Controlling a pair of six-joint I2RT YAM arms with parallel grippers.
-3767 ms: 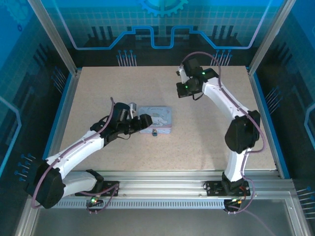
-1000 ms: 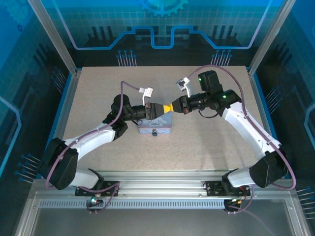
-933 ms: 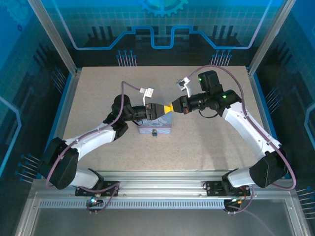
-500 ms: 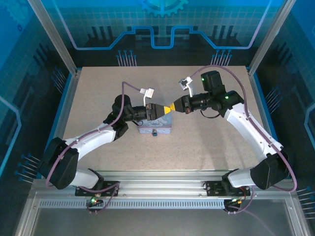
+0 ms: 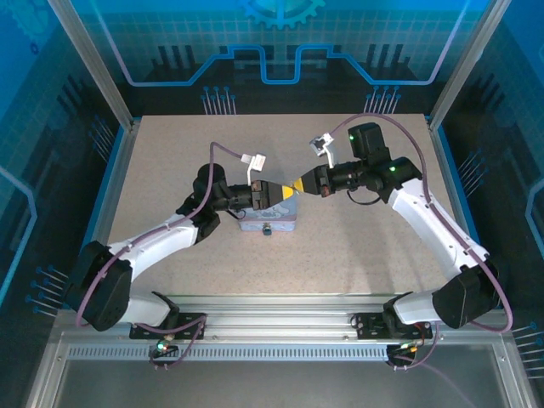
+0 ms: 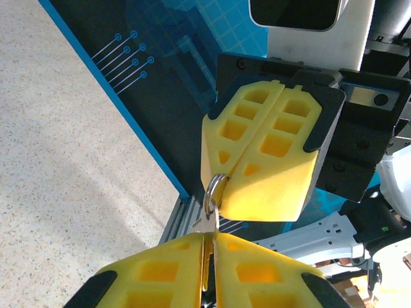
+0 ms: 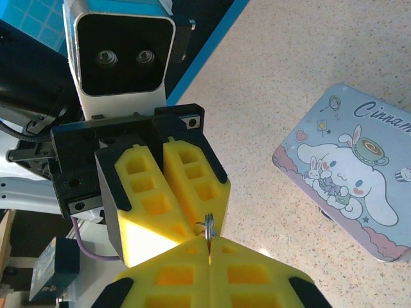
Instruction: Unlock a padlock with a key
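Note:
My right gripper is holding only the loose split ring. It should open and take the key's head [image 6: 207,222] while my left gripper holds the blade still.
A small silver key [image 6: 209,222] with a split ring [image 6: 215,188] hangs in mid-air between both grippers, above the table. My left gripper [image 6: 210,236] is shut on the key's blade, with the head sticking out. My right gripper [image 7: 209,240] is shut on the ring [image 7: 207,224]. In the top view the left gripper [image 5: 286,191] and right gripper [image 5: 300,187] meet tip to tip over the tin's far edge. A small dark object [image 5: 266,229], probably the padlock, lies against the tin's near edge.
A pale blue cartoon tin [image 5: 270,218] lies flat mid-table under the grippers, and the right wrist view has it at the right [image 7: 350,170]. Blue rails and aluminium posts [image 5: 110,183] bound the speckled table [image 5: 357,246]. The left arm's camera housing [image 7: 122,54] faces the right wrist.
Seconds ago the arms were apart, the left one low at the tin. Over the last second they stay tip to tip, and the right gripper has drawn slightly right.

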